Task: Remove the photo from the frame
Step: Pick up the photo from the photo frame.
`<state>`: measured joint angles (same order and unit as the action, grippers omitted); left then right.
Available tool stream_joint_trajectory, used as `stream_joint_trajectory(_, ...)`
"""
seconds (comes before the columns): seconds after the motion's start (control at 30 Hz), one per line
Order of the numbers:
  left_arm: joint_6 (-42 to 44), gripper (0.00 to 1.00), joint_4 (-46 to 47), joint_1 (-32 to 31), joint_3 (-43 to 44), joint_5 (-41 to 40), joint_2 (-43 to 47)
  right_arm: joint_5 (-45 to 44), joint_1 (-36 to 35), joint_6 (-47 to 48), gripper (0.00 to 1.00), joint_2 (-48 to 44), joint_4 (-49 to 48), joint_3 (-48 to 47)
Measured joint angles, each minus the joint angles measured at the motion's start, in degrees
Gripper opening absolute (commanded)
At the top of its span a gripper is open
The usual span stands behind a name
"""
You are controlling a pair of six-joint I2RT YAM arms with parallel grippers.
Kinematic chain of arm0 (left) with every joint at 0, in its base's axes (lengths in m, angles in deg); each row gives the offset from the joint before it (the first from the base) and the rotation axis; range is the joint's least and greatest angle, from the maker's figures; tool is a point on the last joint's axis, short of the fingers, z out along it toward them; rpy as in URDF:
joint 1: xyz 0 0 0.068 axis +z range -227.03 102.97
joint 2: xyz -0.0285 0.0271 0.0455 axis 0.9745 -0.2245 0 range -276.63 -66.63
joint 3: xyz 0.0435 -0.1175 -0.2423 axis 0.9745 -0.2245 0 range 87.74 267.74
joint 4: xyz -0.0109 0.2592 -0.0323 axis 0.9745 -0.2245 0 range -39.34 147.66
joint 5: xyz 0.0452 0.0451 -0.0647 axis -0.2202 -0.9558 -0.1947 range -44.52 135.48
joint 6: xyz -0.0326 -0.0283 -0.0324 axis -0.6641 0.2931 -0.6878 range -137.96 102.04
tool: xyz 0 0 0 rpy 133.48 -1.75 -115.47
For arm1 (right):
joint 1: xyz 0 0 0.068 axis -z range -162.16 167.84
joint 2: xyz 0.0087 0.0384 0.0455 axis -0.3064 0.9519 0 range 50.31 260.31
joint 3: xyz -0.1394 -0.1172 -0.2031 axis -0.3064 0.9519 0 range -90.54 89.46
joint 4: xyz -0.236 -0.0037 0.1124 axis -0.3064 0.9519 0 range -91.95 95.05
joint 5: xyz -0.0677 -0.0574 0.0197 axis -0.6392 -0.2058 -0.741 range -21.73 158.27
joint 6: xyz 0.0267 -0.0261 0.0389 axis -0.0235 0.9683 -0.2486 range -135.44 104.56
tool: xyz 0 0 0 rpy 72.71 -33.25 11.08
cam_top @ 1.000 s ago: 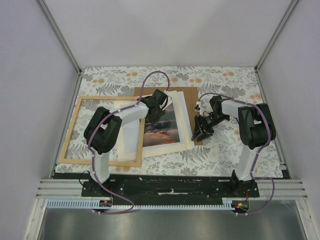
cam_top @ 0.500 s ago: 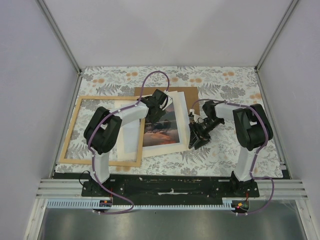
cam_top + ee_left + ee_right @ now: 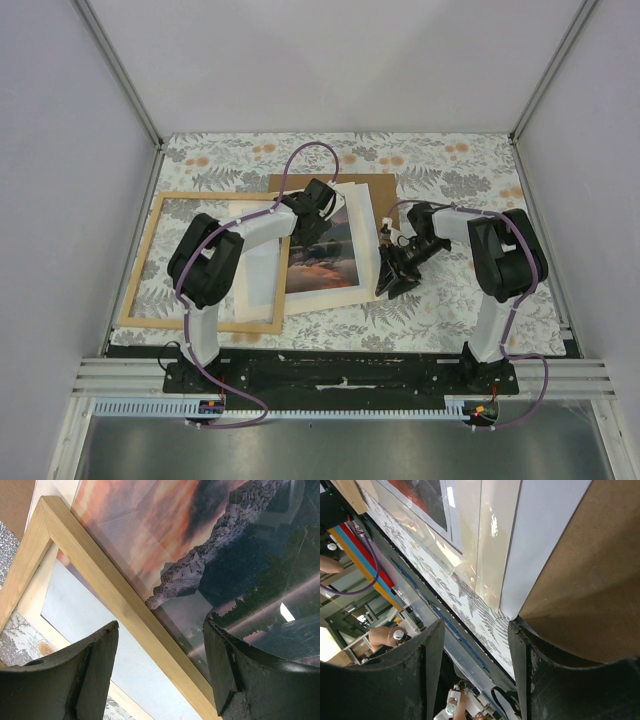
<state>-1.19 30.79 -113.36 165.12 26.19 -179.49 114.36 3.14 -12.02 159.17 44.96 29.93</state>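
Observation:
I need to next close my right gripper on the middle of the white sheet's long edge (image 3: 374, 233), beside the uncovered part of the brown backing board.
The photo (image 3: 325, 255), a sunset mountain print, lies mid-table under a cream mat (image 3: 340, 295), on a brown backing board (image 3: 375, 187). The light-tan frame (image 3: 145, 262) lies to the left, its right strip overlapping the stack. My left gripper (image 3: 312, 228) is open above the print. In the left wrist view its jaws (image 3: 160, 670) straddle the frame's strip (image 3: 90, 580), with the photo (image 3: 200, 540) beyond. My right gripper (image 3: 390, 280) is open at the stack's right edge. In the right wrist view its jaws (image 3: 475, 665) sit by the corner of the board (image 3: 575, 580), a white sheet edge (image 3: 540, 535) and the mat (image 3: 490, 540).
The table has a floral-patterned cover (image 3: 440, 300). Grey walls close in the left, back and right sides. A black base rail (image 3: 340, 370) runs along the near edge. A shiny, glass-like layer shows reflections over the print in both wrist views.
My right gripper has moved left from over the brown board to the right edge of the stack. The left arm has not moved.

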Motion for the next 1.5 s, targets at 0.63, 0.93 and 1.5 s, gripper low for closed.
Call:
stream_joint_trajectory(0.63, -0.02, 0.75, -0.07, 0.0, 0.02, -0.09, 0.0, 6.64, 2.21, -3.23, 0.63, 1.09, -7.06, 0.02)
stream_joint_trajectory(0.93, -0.02, 0.75, -0.04, 0.0, 0.02, -0.07, 0.0, 6.71, 2.16, -0.81, 0.63, 2.29, -10.54, -5.84)
stream_joint_trajectory(1.5, -0.02, 0.75, 0.0, 0.0, -0.07, -0.07, 0.02, 12.44, 1.29, -1.25, 0.59, 7.26, -14.49, -11.04)
